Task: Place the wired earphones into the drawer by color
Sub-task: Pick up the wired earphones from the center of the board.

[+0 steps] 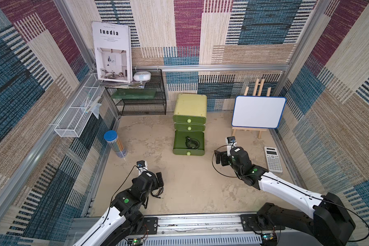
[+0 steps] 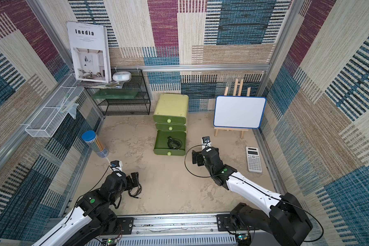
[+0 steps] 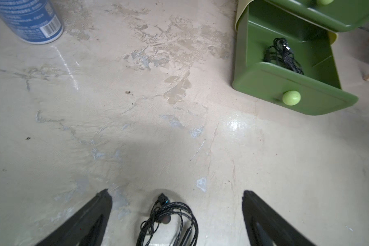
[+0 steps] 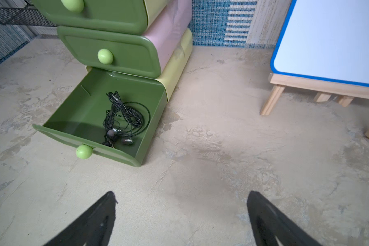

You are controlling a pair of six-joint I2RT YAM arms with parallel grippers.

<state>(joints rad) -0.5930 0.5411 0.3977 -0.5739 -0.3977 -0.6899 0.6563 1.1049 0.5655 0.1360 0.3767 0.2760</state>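
Observation:
The black wired earphones are lying on the floor. My left gripper will close on the coiled cable (image 1: 153,192) (image 3: 142,237) next to their earbuds.
A green drawer cabinet (image 1: 189,104) stands at the back middle, its bottom drawer (image 1: 179,143) pulled out. Black wired earphones (image 1: 192,142) (image 4: 124,119) lie coiled inside that drawer. A second black bundle of wired earphones (image 1: 157,192) (image 3: 170,217) lies on the floor at the front left. My left gripper (image 3: 176,192) is open just above this bundle, a finger on either side, not touching it. My right gripper (image 4: 181,192) (image 1: 219,158) is open and empty over bare floor, right of the open drawer (image 4: 83,110).
A blue-lidded tube of pencils (image 1: 115,143) stands upright at the left. A calculator (image 1: 273,158) lies at the right, and a whiteboard on a wooden easel (image 1: 258,111) stands behind it. A black wire shelf (image 1: 141,100) fills the back left corner.

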